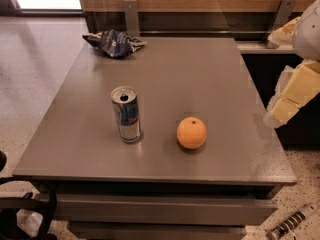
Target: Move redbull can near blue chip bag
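Note:
My gripper should grab the upper half (126, 108) of the redbull can, which is standing upright next to the orange.
The redbull can (126, 114) stands upright on the grey table (200, 74), left of centre and toward the front. It is slim and silver with blue and red markings, and its top is open. The blue chip bag (114, 43) lies crumpled at the table's far left corner, well apart from the can. My gripper is partly in view. Only white and yellowish parts of my arm (295, 91) and gripper show at the right edge, beside the table and away from the can.
A round orange (191, 132) sits on the table just right of the can. A wooden wall with two metal brackets (131, 14) runs behind the table. A dark chair part (25, 209) is at the lower left, and a ribbed metal piece (292, 223) lies on the floor at the lower right.

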Robot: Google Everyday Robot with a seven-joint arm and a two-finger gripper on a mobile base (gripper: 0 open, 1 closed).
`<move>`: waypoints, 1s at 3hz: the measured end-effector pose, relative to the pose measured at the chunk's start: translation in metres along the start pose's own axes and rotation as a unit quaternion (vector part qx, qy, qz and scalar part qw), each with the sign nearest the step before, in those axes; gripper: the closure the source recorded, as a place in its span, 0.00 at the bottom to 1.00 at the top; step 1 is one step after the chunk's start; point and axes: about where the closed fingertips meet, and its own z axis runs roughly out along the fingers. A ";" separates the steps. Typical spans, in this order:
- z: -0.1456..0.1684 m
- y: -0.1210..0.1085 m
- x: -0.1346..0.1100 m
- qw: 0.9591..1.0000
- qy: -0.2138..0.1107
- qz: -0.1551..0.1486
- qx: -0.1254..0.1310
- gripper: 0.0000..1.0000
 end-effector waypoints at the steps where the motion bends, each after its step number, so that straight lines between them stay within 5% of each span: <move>1: 0.019 0.006 -0.020 0.995 -0.092 0.029 -0.021 0.00; 2: 0.045 0.014 -0.038 0.982 -0.182 0.048 -0.032 0.00; 3: 0.069 0.019 -0.064 0.958 -0.279 0.059 -0.033 0.00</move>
